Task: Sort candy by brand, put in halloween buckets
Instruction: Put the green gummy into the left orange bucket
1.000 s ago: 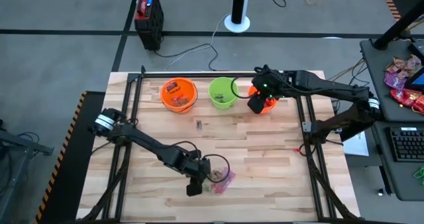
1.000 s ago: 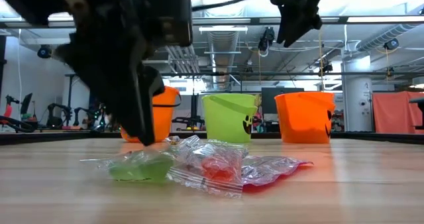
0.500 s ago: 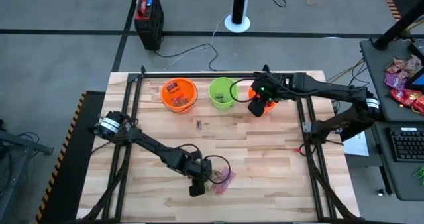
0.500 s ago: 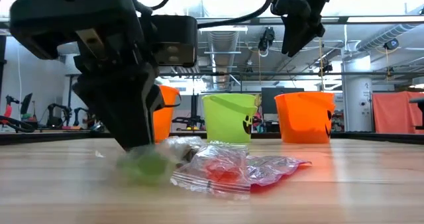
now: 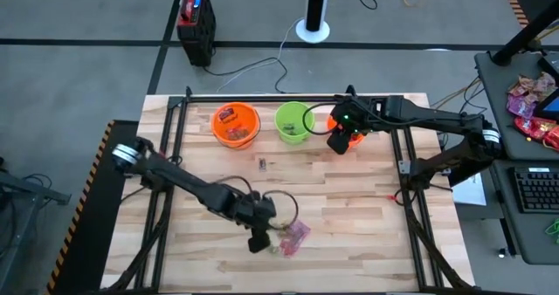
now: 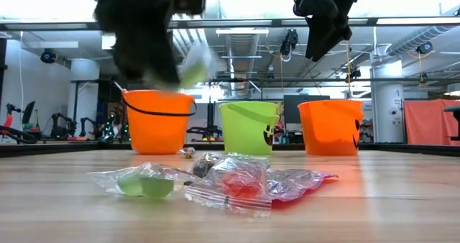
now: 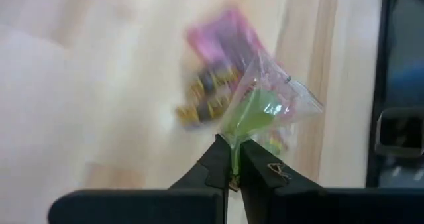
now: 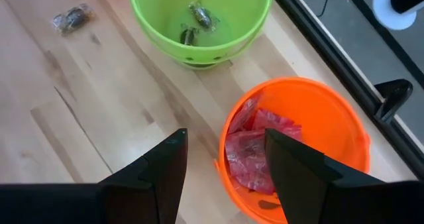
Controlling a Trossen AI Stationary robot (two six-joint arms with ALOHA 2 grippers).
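Observation:
Next, I let go of the clear packet with green candy with my left gripper, onto the wrappers inside the larger orange bucket [image 5: 236, 133].
My left gripper [image 5: 258, 240] hangs above the near middle of the table, shut on a clear packet with green candy [image 7: 255, 108]. Below it on the wood lie a pink packet [image 5: 295, 236], a red one [image 6: 241, 182] and another green one [image 6: 144, 184]. Three buckets stand in a row at the far edge: orange [image 5: 235, 125], lime green [image 5: 294, 122] and orange [image 8: 344, 118]. My right gripper [image 8: 222, 151] hovers open over that last bucket, which holds red packets [image 8: 255, 148]. A small brown piece [image 5: 261, 163] lies alone in front of the buckets. My left gripper pinches the clear wrapper by one edge [image 7: 233, 159] between its two fingertips. The fingers come from above, pointing down. The packet hangs beyond the fingertips, lifted clear of the table and of the other packets.
The green bucket [image 8: 142, 12] holds a few tiny pieces. Dark frame rails [image 5: 175, 138] run along the table's left, right and far edges. Bare wood lies between the candy heap and the buckets. Off the table to the right are a keyboard [image 5: 534, 190] and a heap of packets [image 5: 533, 103].
My left gripper has shut on the green packet while down at the table, then gone up with it. The packet is now lifted clear. The other packets have stayed on the wood.

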